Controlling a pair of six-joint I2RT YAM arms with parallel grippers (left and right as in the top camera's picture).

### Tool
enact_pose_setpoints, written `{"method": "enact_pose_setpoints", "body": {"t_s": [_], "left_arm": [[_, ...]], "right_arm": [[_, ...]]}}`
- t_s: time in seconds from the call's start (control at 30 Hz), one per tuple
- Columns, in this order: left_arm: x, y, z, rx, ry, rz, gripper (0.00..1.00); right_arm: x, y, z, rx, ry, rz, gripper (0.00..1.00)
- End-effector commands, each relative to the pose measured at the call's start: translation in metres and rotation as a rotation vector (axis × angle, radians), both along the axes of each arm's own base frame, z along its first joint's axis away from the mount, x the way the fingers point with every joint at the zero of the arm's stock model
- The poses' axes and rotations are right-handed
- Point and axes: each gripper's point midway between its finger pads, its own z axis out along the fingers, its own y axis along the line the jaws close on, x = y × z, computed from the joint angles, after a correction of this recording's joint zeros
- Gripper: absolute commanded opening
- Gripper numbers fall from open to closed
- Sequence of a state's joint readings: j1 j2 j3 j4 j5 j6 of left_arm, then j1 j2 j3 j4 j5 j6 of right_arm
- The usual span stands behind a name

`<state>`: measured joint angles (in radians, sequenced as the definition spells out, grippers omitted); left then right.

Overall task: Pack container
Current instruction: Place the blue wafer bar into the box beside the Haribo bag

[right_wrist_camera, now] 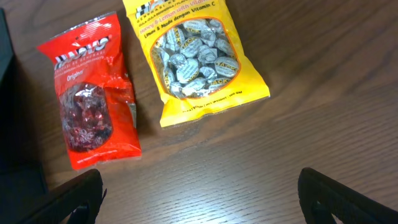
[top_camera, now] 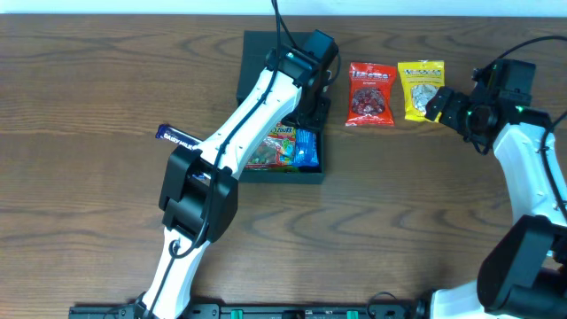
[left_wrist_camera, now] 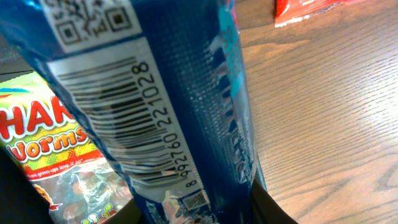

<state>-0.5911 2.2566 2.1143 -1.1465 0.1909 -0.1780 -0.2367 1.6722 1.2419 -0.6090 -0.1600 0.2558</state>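
Observation:
My right gripper is to go next to the red snack packet beside the yellow packet, where it will close on the red snack packet's clear window (top_camera: 368, 103) (right_wrist_camera: 86, 118).
The dark teal-green container (top_camera: 259, 62) stands open at the table's back middle. A gummy worms packet (top_camera: 273, 147) lies inside it and also shows in the left wrist view (left_wrist_camera: 56, 155). My left gripper (top_camera: 310, 120) reaches over the container's right side and is shut on a blue packet (left_wrist_camera: 168, 93), which stands on end between the fingers (left_wrist_camera: 196, 208). The blue packet's lower end (top_camera: 306, 151) is in the container beside the worms. My right gripper (top_camera: 438, 105) is open and empty (right_wrist_camera: 199, 193) above bare table, just in front of a yellow packet (right_wrist_camera: 196, 56).
A red snack packet (top_camera: 370, 93) and the yellow packet (top_camera: 421, 87) lie side by side on the wood right of the container. A purple chocolate bar (top_camera: 177, 135) lies left of the container, partly under the left arm. The container's dark wall (right_wrist_camera: 15, 180) borders the right wrist view.

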Motion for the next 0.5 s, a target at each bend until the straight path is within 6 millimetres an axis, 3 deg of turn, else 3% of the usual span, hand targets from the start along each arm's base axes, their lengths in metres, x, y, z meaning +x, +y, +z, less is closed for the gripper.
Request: {"method": "enact_pose_setpoints", "body": {"t_s": [0.0, 0.1, 0.2, 0.3, 0.47], "left_arm": [[0.002, 0.002, 0.000, 0.010, -0.009, 0.006, 0.64], [0.003, 0.002, 0.001, 0.000, 0.001, 0.057, 0.98], [0.008, -0.004, 0.014, -0.074, 0.013, 0.073, 0.96], [0.018, -0.009, 0.040, -0.185, 0.010, 0.080, 0.96], [0.053, 0.019, 0.093, -0.276, -0.110, 0.101, 0.95]], "right_arm": [[0.001, -0.003, 0.010, -0.006, -0.025, -0.004, 0.99], [0.001, -0.003, 0.010, -0.006, -0.025, -0.004, 0.99], [0.002, -0.001, 0.010, -0.005, -0.025, 0.000, 0.99], [0.004, 0.011, 0.011, 0.008, -0.031, 0.033, 0.99], [0.019, 0.065, 0.019, -0.018, -0.093, 0.232, 0.97]]}}
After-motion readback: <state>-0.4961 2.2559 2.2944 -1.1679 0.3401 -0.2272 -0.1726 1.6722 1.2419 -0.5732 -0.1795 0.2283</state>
